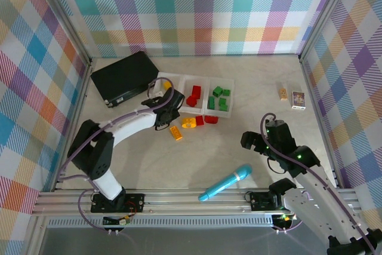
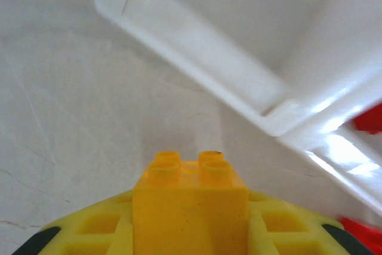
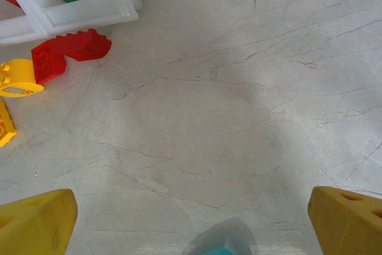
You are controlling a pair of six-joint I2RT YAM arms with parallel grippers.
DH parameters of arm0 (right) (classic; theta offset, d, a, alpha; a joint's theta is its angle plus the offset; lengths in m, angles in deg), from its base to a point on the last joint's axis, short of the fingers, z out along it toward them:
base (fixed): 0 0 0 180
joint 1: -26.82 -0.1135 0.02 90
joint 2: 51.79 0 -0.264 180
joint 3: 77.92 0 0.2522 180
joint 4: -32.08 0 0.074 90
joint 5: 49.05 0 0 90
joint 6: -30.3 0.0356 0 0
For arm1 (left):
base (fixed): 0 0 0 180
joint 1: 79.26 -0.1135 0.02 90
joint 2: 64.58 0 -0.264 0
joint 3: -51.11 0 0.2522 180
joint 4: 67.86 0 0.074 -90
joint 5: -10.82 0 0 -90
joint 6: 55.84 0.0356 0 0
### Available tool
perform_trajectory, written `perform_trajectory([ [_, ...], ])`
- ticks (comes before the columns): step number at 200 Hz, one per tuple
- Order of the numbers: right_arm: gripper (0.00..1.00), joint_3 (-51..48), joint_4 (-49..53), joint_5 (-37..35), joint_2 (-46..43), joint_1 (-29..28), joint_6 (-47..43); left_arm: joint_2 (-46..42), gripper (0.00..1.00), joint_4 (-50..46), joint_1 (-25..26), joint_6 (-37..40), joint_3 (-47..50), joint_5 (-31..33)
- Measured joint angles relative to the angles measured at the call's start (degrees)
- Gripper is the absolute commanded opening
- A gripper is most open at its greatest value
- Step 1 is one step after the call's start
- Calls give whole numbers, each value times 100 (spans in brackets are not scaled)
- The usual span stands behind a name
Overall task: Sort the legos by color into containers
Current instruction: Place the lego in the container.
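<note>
My left gripper is going to release the yellow lego in the near half of the white container (image 1: 168, 99) (image 2: 255, 13) beside the black case.
My left gripper (image 1: 166, 107) is shut on a yellow lego (image 2: 190, 204), studs facing forward, held just above the table beside the near-left corner of the white tray (image 2: 197, 58). The tray's containers (image 1: 179, 80) lie side by side. The middle one holds red legos (image 1: 194, 96) and the right one green legos (image 1: 219, 97). Loose on the table in front of the tray lie two yellow legos (image 1: 176, 132) (image 1: 188, 122) and two red ones (image 1: 211, 119). My right gripper (image 3: 194, 225) is open over bare table, right of the loose bricks, its yellow fingers (image 3: 39, 225) wide apart.
A flat black case (image 1: 125, 77) lies at the back left, touching the tray's side. A long blue stick (image 1: 225, 183) lies near the front edge, its tip just under my right gripper. Two small boxes (image 1: 298, 100) rest at the far right. Checked walls enclose the table.
</note>
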Motion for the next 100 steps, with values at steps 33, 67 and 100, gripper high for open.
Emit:
perform_trajectory([
  [33,99,0,0,0,-22,0,0,-717,18,-46,-22,667,-96,72],
  [67,99,0,2,0,42,0,-2,-608,18,-170,-317,1469,-879,-131],
  [100,99,0,17,0,17,0,2,343,14,-339,-1005,2085,-2035,-870],
])
